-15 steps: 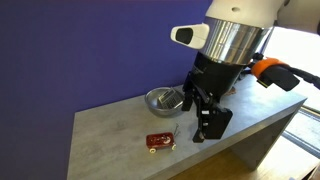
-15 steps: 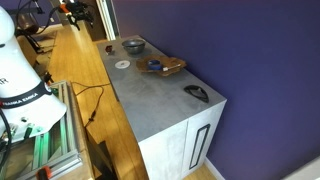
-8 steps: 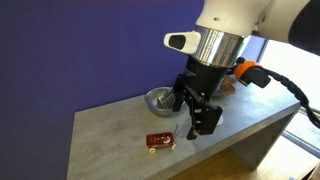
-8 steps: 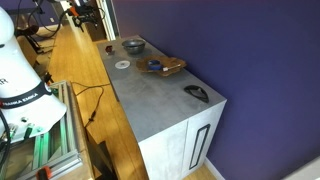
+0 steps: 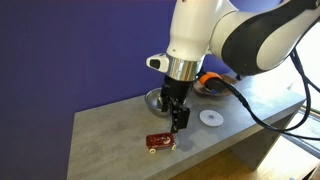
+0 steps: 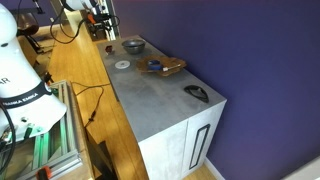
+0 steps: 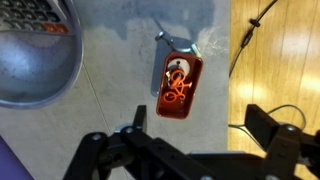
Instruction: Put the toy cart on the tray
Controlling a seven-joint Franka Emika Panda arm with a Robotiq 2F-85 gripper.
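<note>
The robot's gripper should next go to the toy cart's red body (image 5: 159,141) (image 7: 176,101) and close across the body's sides, near the end opposite the thin handle.
The toy cart (image 5: 159,142) is small and red and stands near the front left end of the grey table. In the wrist view the cart (image 7: 178,82) lies just ahead of the jaws, its thin handle pointing away. My gripper (image 5: 178,120) hangs just above and slightly behind the cart, open and empty, and its two dark fingers (image 7: 200,125) show spread wide in the wrist view. The tray (image 6: 160,66), a brown-orange wavy-rimmed dish, shows on the table in an exterior view. The arm partly hides it in the exterior view that shows the cart.
A grey metal bowl (image 5: 158,100) stands behind the cart and also shows in the wrist view (image 7: 35,60). A flat white disc (image 5: 210,117) lies to the right of the gripper. The table's edge and wooden floor (image 7: 280,60) lie close beside the cart. A dark object (image 6: 196,93) lies near the table's end.
The arm has swung left and the gripper has turned and come over the cart. The white disc, hidden before, now shows. The cart has not moved.
</note>
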